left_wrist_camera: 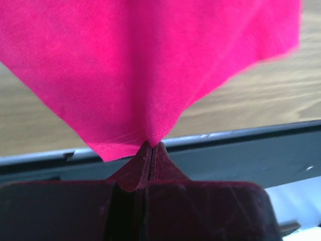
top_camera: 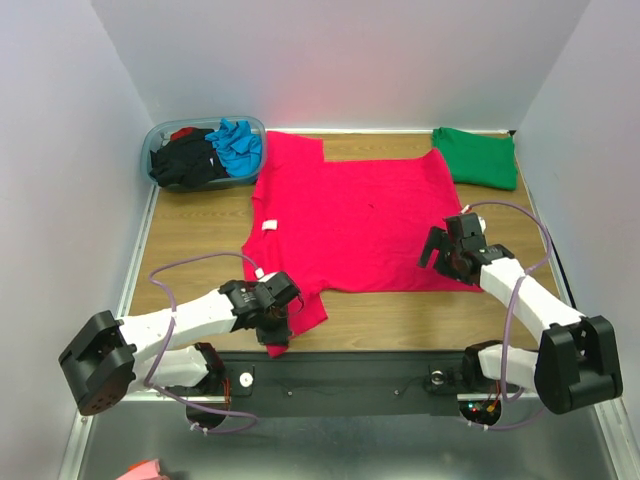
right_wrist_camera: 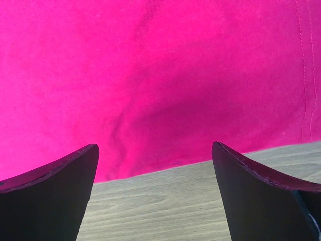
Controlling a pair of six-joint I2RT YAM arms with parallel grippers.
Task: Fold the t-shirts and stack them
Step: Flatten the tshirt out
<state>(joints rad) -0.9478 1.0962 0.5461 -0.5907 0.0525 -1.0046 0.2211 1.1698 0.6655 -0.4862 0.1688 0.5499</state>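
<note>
I pinch only the near sleeve's hem edge with my left gripper, so next I open it and take more sleeve farther in before folding [left_wrist_camera: 145,118] it over.
The magenta-red t-shirt [top_camera: 350,215] lies spread flat on the wooden table, its white neck label [top_camera: 268,226] at its left edge. My left gripper [top_camera: 277,322] is shut on the near sleeve's hem [left_wrist_camera: 150,131] and holds it just above the table's front edge. My right gripper [top_camera: 443,258] is open and empty, low over the shirt's near right edge [right_wrist_camera: 165,165]. A folded green t-shirt [top_camera: 478,157] lies at the back right. The black t-shirt [top_camera: 186,160] and turquoise-blue t-shirt [top_camera: 238,145] are bunched in the tub.
The translucent plastic tub [top_camera: 160,134] stands at the back left corner. Bare wood [top_camera: 420,320] shows in front of the shirt. The dark metal rail [top_camera: 350,375] runs along the front edge. White walls close in on three sides.
</note>
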